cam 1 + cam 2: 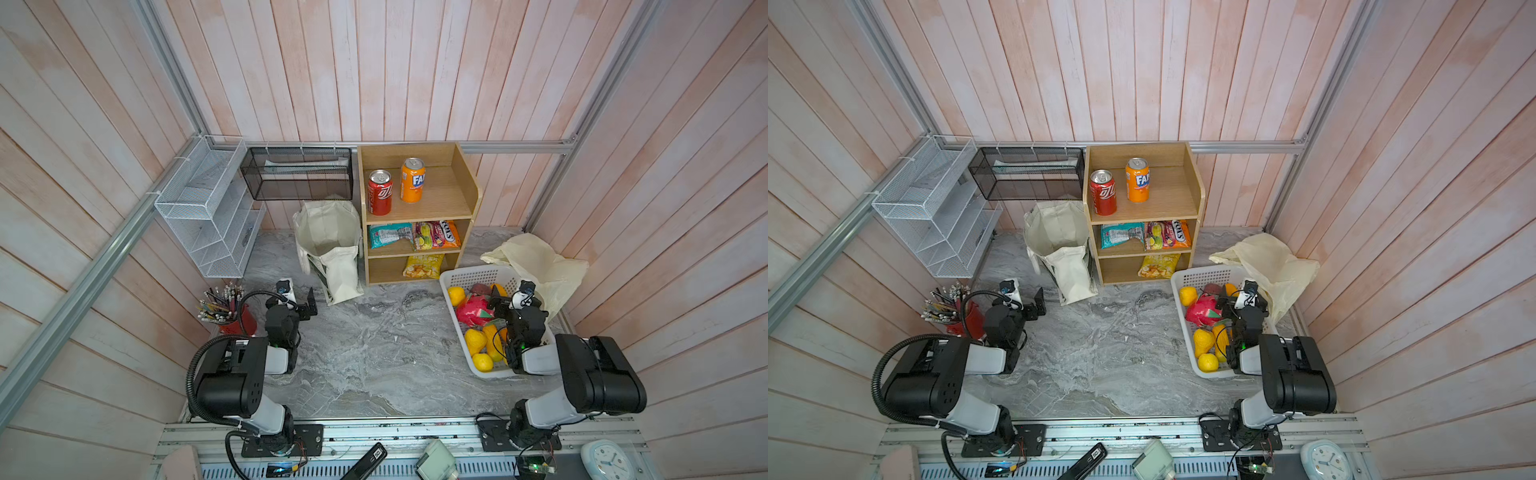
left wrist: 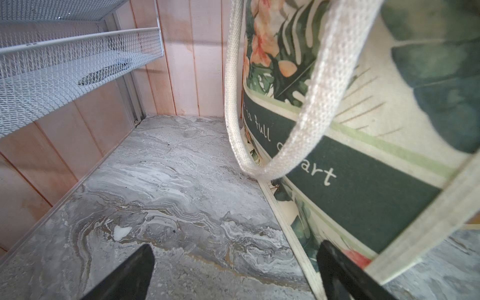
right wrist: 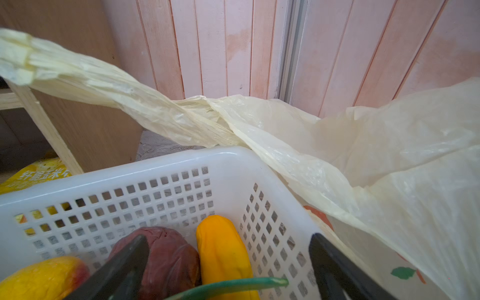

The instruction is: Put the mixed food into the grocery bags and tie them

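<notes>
The robot's left gripper will next move to the near-side rim [image 1: 339, 251] of the cream tote, beside the shelves, and close there.
The red cola can [image 1: 380, 192] stands on the top shelf, and the teal snack packet [image 1: 390, 235] lies on the shelf below. Yellow and orange toy fruits [image 1: 476, 341] fill the white basket [image 1: 478, 276]. The cream tote [image 1: 330, 245] stands open left of the shelves. The pale-yellow plastic bag [image 1: 540, 262] lies crumpled behind the basket. My left gripper [image 2: 236, 249] hovers open over the table beside the tote [image 2: 363, 181]. My right gripper [image 3: 228, 241] is open above a yellow fruit [image 3: 223, 249] in the basket, holding nothing.
A wooden shelf unit [image 1: 419, 216] at the back holds an orange Fanta can [image 1: 412, 180], a candy packet [image 1: 436, 235] and a yellow chip bag [image 1: 423, 266]. A red pen cup [image 1: 239, 320] stands by the left arm. White [image 1: 208, 208] and black [image 1: 297, 172] mesh racks hang at the back left.
</notes>
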You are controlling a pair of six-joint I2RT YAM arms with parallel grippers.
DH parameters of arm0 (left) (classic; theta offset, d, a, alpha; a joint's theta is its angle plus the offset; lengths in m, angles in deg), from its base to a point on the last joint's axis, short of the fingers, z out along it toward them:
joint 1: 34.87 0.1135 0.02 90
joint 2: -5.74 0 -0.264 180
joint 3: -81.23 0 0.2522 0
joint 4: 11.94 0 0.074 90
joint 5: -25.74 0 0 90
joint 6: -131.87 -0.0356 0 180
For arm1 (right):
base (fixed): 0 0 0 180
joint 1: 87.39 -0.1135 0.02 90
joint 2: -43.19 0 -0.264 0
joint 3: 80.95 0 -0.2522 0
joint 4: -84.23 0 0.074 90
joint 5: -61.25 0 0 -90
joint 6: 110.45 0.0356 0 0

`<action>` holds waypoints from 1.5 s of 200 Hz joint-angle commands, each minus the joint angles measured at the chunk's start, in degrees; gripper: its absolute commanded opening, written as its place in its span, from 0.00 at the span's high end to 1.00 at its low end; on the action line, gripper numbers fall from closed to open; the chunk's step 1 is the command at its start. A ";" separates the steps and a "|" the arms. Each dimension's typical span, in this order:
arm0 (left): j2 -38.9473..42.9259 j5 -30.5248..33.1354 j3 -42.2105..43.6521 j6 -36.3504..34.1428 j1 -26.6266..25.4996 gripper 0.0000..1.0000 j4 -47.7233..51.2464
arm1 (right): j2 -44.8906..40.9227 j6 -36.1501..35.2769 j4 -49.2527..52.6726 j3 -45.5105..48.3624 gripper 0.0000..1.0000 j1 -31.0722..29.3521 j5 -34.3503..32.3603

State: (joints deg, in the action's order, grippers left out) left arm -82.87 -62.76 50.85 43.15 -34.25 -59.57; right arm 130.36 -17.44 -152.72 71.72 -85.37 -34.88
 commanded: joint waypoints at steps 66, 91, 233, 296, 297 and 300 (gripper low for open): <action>0.21 -0.27 -0.02 -0.14 0.17 0.00 -1.90 | -0.47 0.01 1.33 0.05 0.02 -0.18 -0.81; 0.22 -0.27 -0.05 -0.18 0.17 0.00 -1.92 | -0.47 0.01 1.37 0.01 0.02 -0.18 -0.80; 0.31 -0.76 -0.09 0.04 0.39 0.00 -1.68 | -0.52 0.07 1.26 0.02 0.02 -0.18 -0.87; 9.60 1.71 -4.57 0.93 0.50 0.00 13.02 | -20.11 6.17 20.86 -3.19 0.02 -0.09 -5.56; 9.82 1.82 -4.65 0.97 0.42 0.00 13.30 | -20.38 6.46 21.18 -3.21 0.02 -0.13 -5.51; 10.56 2.25 -4.82 1.31 0.43 0.00 14.23 | -21.25 7.15 21.84 -3.28 0.02 -0.03 -5.56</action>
State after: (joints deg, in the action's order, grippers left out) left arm -76.60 -63.40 48.20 43.37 -33.66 -51.68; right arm 114.43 -15.15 -139.76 69.86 -85.37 -37.96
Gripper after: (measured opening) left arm 0.998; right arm 0.983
